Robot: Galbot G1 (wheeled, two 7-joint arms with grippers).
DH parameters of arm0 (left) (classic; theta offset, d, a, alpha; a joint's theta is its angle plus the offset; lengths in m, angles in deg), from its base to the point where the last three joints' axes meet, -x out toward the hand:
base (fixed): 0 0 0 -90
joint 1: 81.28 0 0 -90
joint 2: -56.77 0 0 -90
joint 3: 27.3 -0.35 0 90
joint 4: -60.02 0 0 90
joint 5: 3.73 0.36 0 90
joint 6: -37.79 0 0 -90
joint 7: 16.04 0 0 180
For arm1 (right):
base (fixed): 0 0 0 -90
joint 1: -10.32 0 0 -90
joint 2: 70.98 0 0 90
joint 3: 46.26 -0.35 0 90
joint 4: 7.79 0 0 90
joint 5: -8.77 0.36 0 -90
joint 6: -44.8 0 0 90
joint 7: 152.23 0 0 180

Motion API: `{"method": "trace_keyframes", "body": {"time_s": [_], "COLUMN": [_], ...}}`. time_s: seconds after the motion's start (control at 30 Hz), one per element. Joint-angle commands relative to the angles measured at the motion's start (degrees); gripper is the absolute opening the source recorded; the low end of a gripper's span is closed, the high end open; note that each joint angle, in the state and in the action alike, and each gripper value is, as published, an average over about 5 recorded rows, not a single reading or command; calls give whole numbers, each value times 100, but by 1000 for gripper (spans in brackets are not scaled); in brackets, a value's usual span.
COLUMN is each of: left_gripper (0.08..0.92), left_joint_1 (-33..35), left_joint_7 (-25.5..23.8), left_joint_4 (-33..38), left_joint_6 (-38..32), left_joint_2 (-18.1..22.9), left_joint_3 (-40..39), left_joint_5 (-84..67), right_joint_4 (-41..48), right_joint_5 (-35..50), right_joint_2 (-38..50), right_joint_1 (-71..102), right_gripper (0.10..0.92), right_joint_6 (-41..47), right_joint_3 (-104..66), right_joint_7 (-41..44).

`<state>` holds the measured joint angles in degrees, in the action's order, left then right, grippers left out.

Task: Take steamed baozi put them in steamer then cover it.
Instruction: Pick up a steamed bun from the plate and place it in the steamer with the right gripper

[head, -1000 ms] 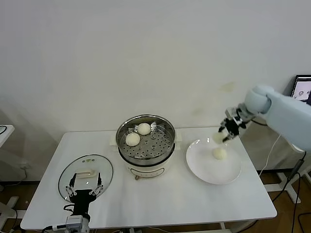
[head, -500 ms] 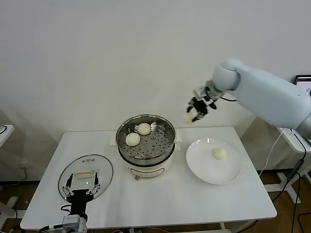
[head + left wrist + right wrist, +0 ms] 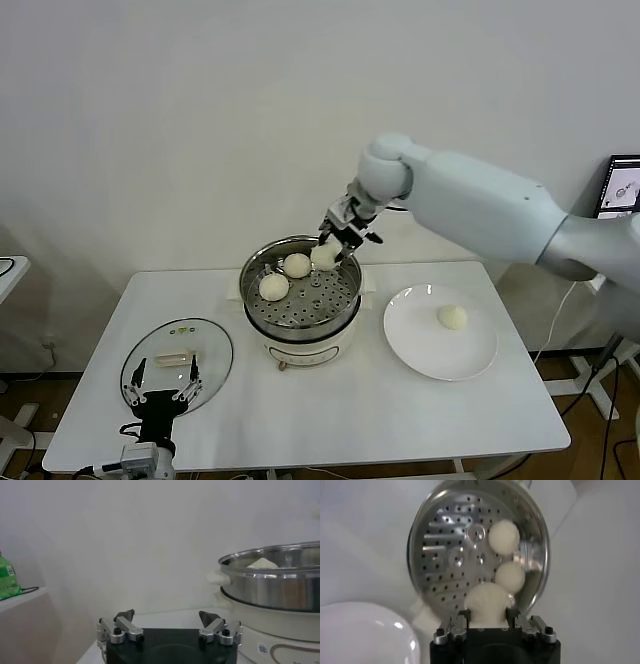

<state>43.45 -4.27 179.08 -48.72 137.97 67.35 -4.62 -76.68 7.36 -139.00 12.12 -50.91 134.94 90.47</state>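
Note:
My right gripper is going to release the baozi on the bare near side of the steamer's perforated tray (image 3: 303, 310) (image 3: 443, 539).
The shiny steamer (image 3: 300, 300) stands mid-table with two creamy baozi (image 3: 273, 287) (image 3: 297, 265) on its perforated tray (image 3: 455, 560). My right gripper (image 3: 330, 252) is shut on a third baozi (image 3: 487, 602) and holds it over the steamer's back right rim. A fourth baozi (image 3: 452, 317) lies on the white plate (image 3: 420, 350). The glass cover (image 3: 205, 355) with its whitish handle lies flat at the front left. My left gripper (image 3: 160, 390) is open and empty, hovering over the cover's near edge. The steamer's side (image 3: 280, 587) shows in the left wrist view.
The plate (image 3: 360, 635) lies right of the steamer. A green bag (image 3: 7, 577) stands on a side table off to the left. A monitor (image 3: 622, 185) stands at the far right.
My right arm has carried the baozi leftward from above the plate to over the steamer's back rim. My left gripper has drifted slightly toward the table's left edge.

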Motion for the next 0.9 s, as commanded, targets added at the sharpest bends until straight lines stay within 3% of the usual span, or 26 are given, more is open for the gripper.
{"method": "trace_keyframes", "body": {"time_s": [0.03,0.3,0.9], "left_gripper": [823,823,823], "left_joint_1": [13,27,24], "left_joint_7": [-2,0,-2], "left_joint_4": [-1,6,17], "left_joint_6": [14,11,-12], "left_joint_2": [24,48,84], "left_joint_3": [5,22,49], "left_joint_5": [-42,-27,-27], "right_joint_4": [-130,-509,-208], "right_joint_5": [-465,-720,-1165], "right_joint_2": [-329,-196,-428], "right_joint_1": [326,501,516], "right_gripper": [475,475,475], "right_joint_6": [-692,-1065,-1689], "right_joint_3": [145,318,539], "right_joint_7": [-195,-397,-560]}}
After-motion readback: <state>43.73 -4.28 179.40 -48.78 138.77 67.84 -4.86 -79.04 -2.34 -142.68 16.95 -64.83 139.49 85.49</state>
